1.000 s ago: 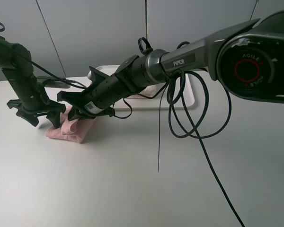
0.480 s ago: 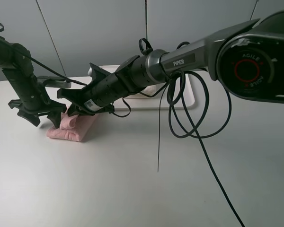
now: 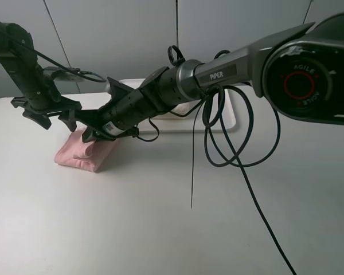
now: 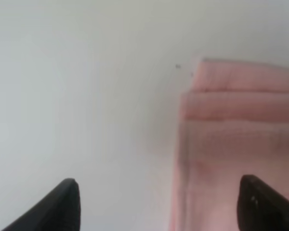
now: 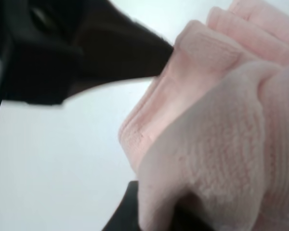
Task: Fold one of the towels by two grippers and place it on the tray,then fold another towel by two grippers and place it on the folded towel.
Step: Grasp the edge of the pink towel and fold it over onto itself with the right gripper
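Note:
The pink towel's bunched top flap is pinched in my right gripper, so next I let go of the flap and grab the folded layers by the towel's edge (image 3: 110, 148) closest to the tray.
The pink towel (image 3: 80, 152) lies folded on the table at the left. My right gripper (image 3: 93, 135) reaches across from the right and is shut on the towel's back edge. In the right wrist view the pink towel (image 5: 221, 144) bunches between the black fingers (image 5: 101, 57). My left gripper (image 3: 54, 116) hovers open above and behind the towel, touching nothing. The left wrist view looks down on the folded pink towel (image 4: 236, 139) with the left gripper (image 4: 164, 207) above its edge. The white tray (image 3: 230, 117) sits at the back. A cream towel (image 3: 182, 109) lies on it, mostly hidden by my right arm.
My right arm's thick black body spans the middle of the table, and its cables (image 3: 235, 143) loop down over the tabletop to the right. A grey wall stands close behind the tray.
My left gripper has risen off the pink towel and moved back and up, still open. The towel has settled flatter. The right gripper has kept its hold on it.

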Robot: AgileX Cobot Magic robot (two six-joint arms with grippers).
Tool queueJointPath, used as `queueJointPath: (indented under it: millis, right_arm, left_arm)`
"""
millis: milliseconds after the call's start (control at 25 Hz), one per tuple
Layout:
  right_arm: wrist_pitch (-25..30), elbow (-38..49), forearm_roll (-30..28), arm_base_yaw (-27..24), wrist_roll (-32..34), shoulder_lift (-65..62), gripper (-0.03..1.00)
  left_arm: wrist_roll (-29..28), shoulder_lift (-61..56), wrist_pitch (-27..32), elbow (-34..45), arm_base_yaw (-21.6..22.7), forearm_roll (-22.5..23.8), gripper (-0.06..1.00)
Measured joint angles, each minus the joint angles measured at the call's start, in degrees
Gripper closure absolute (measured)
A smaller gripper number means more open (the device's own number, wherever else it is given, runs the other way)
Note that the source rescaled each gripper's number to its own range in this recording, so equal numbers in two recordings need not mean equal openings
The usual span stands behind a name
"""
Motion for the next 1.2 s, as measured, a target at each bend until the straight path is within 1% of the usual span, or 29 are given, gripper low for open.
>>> queueJointPath:
  millis: [200, 280, 360, 480, 560, 720, 880, 1040, 1120, 1200]
  right_arm:
    - [0.04, 0.00, 0.12, 0.00, 0.46, 0.00, 0.92]
    - [-0.01, 0.00, 0.98, 0.00, 1.22, 0.00, 0.85]
    - [-1.33, 0.00, 2.41, 0.29, 1.70, 0.00, 0.73]
    - [-5.64, 0.00, 5.06, 2.01, 1.95, 0.00, 0.52]
    - [-8.20, 0.00, 7.65, 3.52, 0.94, 0.00, 0.43]
    - [-9.19, 0.00, 11.82, 4.71, -2.02, 0.00, 0.33]
    - [-7.85, 0.00, 13.54, 4.30, -2.81, 0.00, 0.26]
    - [-5.49, 0.00, 13.57, 2.35, -3.18, -0.30, 0.23]
    - [-4.84, 0.00, 12.94, 1.25, -3.39, -0.85, 0.22]
    - [-4.00, 0.00, 10.42, 0.23, -3.21, -1.78, 0.22]
  left_arm:
    - [0.45, 0.00, 2.27, -4.74, 0.00, 0.22, 0.09]
    - [0.70, 0.00, 2.52, -5.97, 0.00, 0.32, 0.09]
    - [1.39, 0.00, 2.62, -6.47, 0.00, 0.32, 0.09]
    - [1.87, 0.00, 3.05, -6.47, 0.00, 0.32, 0.09]
    - [1.99, 0.00, 3.05, -6.47, 0.00, 0.32, 0.09]
    - [2.07, 0.00, 3.17, -6.47, 0.00, 0.89, 0.09]
    - [2.07, 0.00, 3.40, -6.50, 0.00, 2.74, 0.09]
    - [2.07, 0.00, 3.75, -6.60, 0.00, 3.95, 0.09]
    - [2.07, 0.00, 3.88, -7.34, 0.08, 3.90, 0.09]
    - [2.07, 0.00, 3.88, -8.59, 0.50, 3.48, 0.09]
